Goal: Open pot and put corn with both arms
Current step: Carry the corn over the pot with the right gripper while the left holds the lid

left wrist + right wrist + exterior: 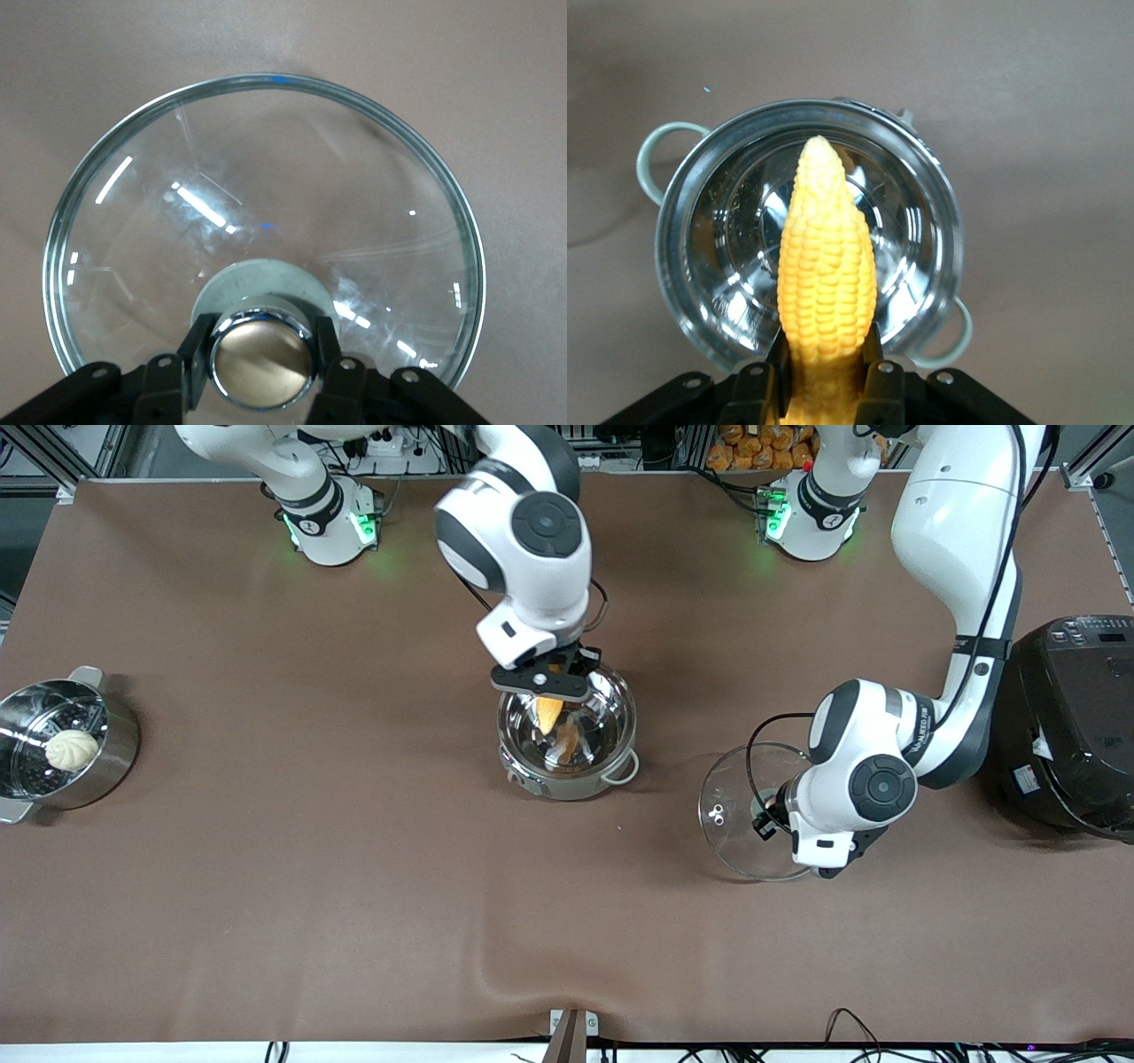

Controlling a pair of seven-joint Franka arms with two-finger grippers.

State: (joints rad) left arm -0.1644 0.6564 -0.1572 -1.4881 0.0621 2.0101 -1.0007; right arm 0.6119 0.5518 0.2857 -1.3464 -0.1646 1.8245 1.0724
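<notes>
My left gripper will release the glass lid, which it still holds above the table, on the table [759,804] [266,266] between the steel pot and the rice cooker.
The shiny steel pot [567,735] stands open in the middle of the table. My right gripper [551,682] is over it, shut on the yellow corn [549,710], whose pointed tip hangs down into the pot. In the right wrist view the corn [826,266] sits between the fingers over the pot [713,266]. The glass lid [735,815] is held above the table toward the left arm's end. My left gripper [769,815] is shut on its copper knob [261,359], with the lid [266,204] under it.
A steel steamer pot [62,744] with a white bun [71,749] stands at the right arm's end. A large black rice cooker [1076,722] stands at the left arm's end, close to the left arm's elbow.
</notes>
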